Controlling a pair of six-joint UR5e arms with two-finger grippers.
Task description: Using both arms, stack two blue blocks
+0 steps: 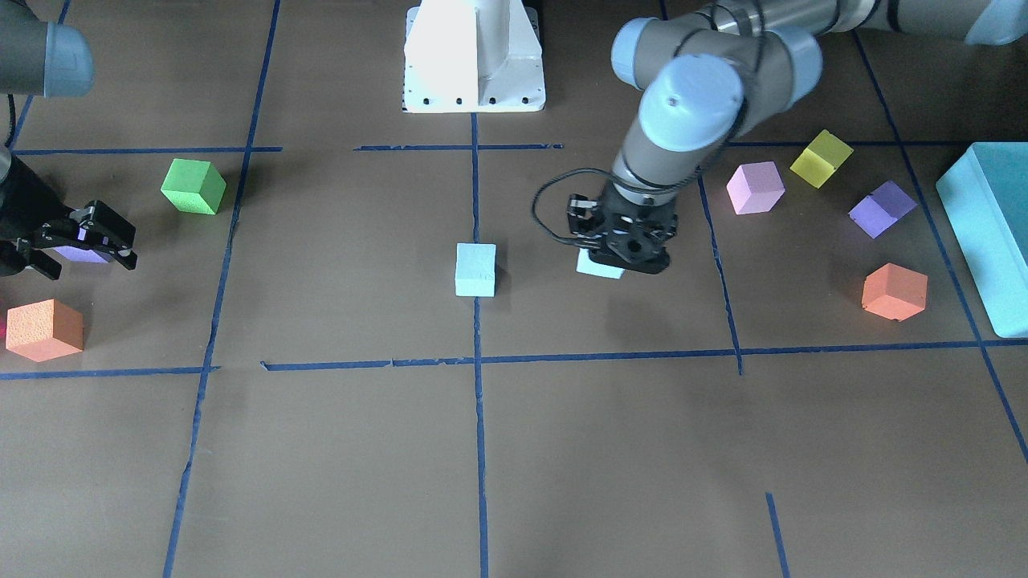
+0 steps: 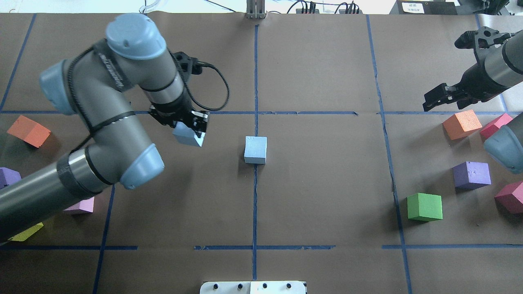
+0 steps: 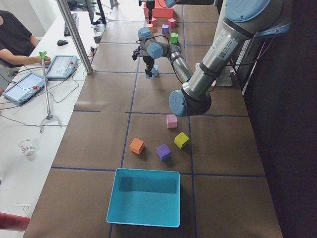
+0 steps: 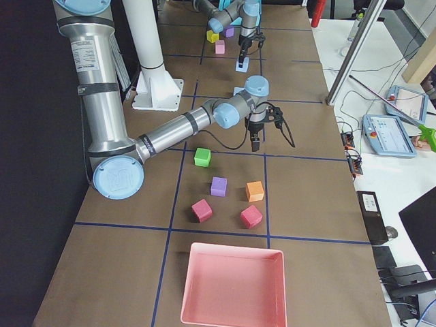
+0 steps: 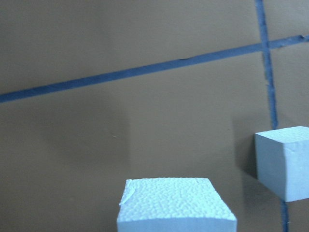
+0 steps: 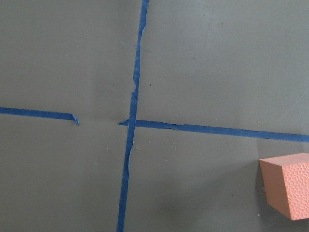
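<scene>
The robot's left gripper will release its pale blue block on top of the other blue block (image 1: 475, 256) (image 5: 287, 134) at the centre tape line.
My left gripper (image 2: 191, 130) is shut on one pale blue block (image 2: 187, 137) and holds it, tilted, well above the table, left of centre. In the front-facing view this gripper (image 1: 625, 255) covers most of that block (image 1: 598, 269). The left wrist view shows the held block (image 5: 176, 205) at the bottom edge. The other blue block (image 2: 255, 150) rests on the centre tape line, also seen in the front-facing view (image 1: 475, 270) and the left wrist view (image 5: 285, 162). My right gripper (image 2: 443, 98) is open and empty at the far right, above an orange cube (image 2: 461, 123).
A green cube (image 2: 425, 207), a purple cube (image 2: 472, 174) and red cubes lie on the right. An orange cube (image 2: 28, 130), pink, purple and yellow cubes lie on the left under the left arm. A teal box (image 1: 992, 233) and a pink tray (image 4: 235, 286) stand at the table's ends.
</scene>
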